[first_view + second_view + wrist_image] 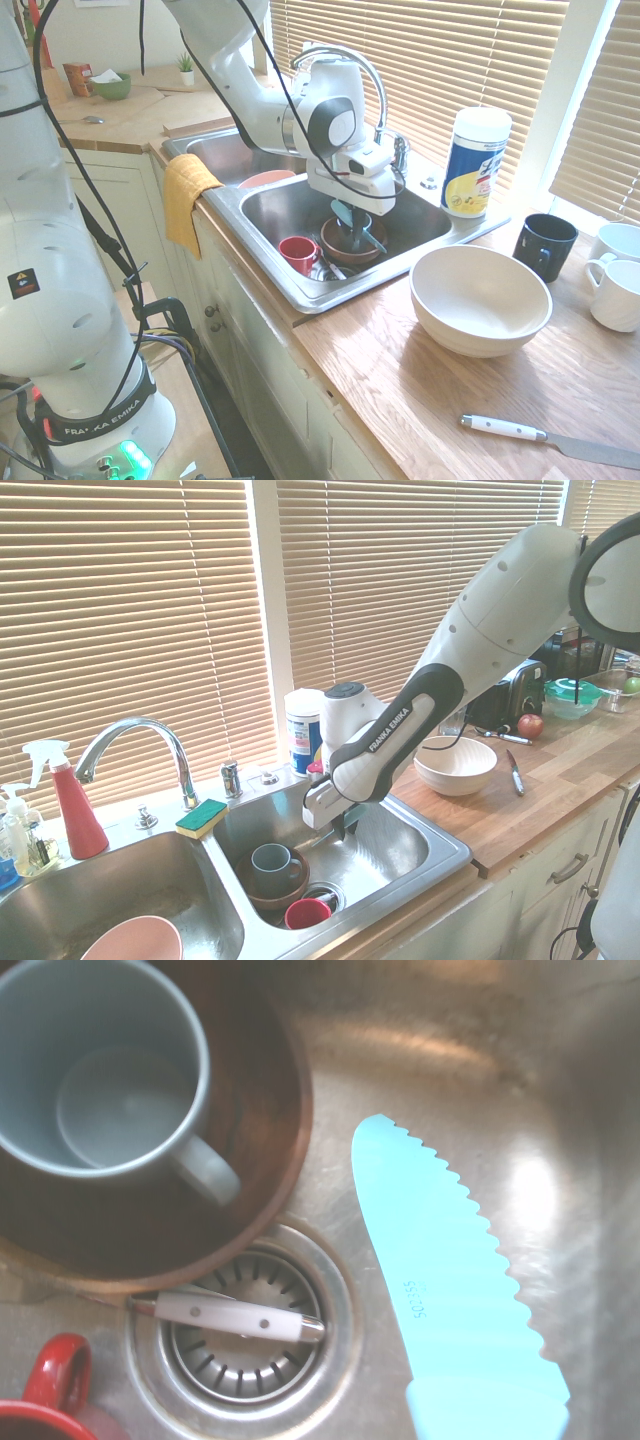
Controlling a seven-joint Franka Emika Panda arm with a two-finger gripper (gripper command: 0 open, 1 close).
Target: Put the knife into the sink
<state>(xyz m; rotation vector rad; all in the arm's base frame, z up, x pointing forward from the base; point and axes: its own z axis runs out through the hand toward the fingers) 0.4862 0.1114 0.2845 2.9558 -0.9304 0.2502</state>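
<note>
My gripper needs to let go of the teal knife on the bare steel sink's bottom beside the drain (353, 874) (425, 1355).
My gripper (350, 210) reaches down into the right basin of the steel sink (262, 258) and is shut on the teal knife (344, 214). The second exterior view shows the gripper (346, 824) low inside the sink (440, 865), with only a sliver of the knife (356, 814) beside it. From the wrist, the serrated teal blade of the knife (450, 1280) hangs over the shiny sink floor (450, 1040), just right of the drain. Its tip points past the brown bowl.
In the basin lie a brown bowl (270, 1160) holding a grey-blue mug (100, 1070), a red mug (298, 253) and a white-handled utensil (235, 1315) across the drain. On the counter are a white bowl (480, 300), a white-handled knife (550, 437), a black mug (544, 245) and a wipes canister (476, 160).
</note>
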